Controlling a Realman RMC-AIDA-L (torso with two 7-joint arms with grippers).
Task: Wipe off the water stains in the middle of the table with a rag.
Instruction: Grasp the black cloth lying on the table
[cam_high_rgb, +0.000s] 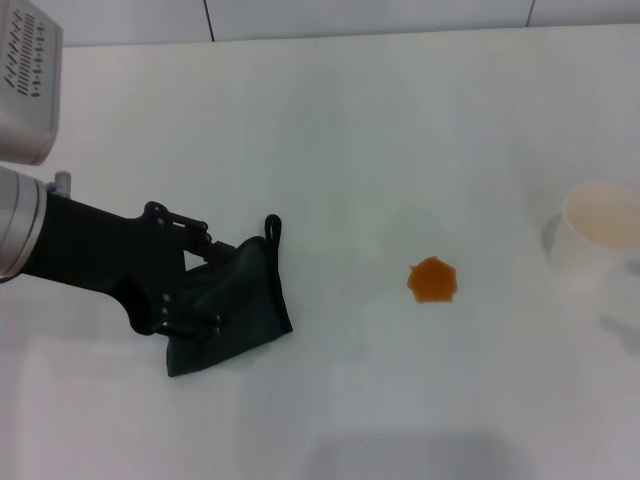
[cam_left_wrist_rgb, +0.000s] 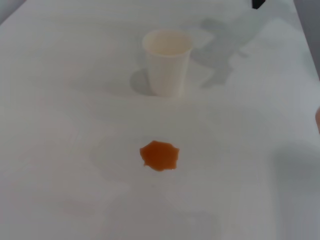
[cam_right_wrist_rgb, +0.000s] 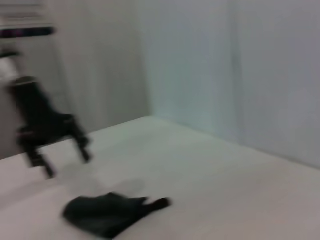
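Note:
My left gripper is to close on the middle of the rag's side (cam_high_rgb: 203, 290) opposite the cord loop, leaving the cord loop free.
The rag (cam_high_rgb: 250, 300), a dark blackish-green cloth with a cord loop at its far corner, lies on the white table (cam_high_rgb: 350, 150) at the left. My left gripper (cam_high_rgb: 208, 282) is open over the rag's left part, one finger on each side of it. In the right wrist view the same left gripper (cam_right_wrist_rgb: 67, 164) hangs a little above the rag (cam_right_wrist_rgb: 107, 215) and does not hold it. The water stains (cam_high_rgb: 433, 280) are one small orange blotch in the middle, well to the right of the rag, also visible as the blotch (cam_left_wrist_rgb: 159, 155) in the left wrist view. My right gripper is out of view but for a dark tip at the top edge of the left wrist view.
A white paper cup (cam_high_rgb: 598, 235) stands upright at the right edge, beyond the blotch as seen from the left wrist, where the cup (cam_left_wrist_rgb: 167, 62) is empty. The table's far edge meets a wall.

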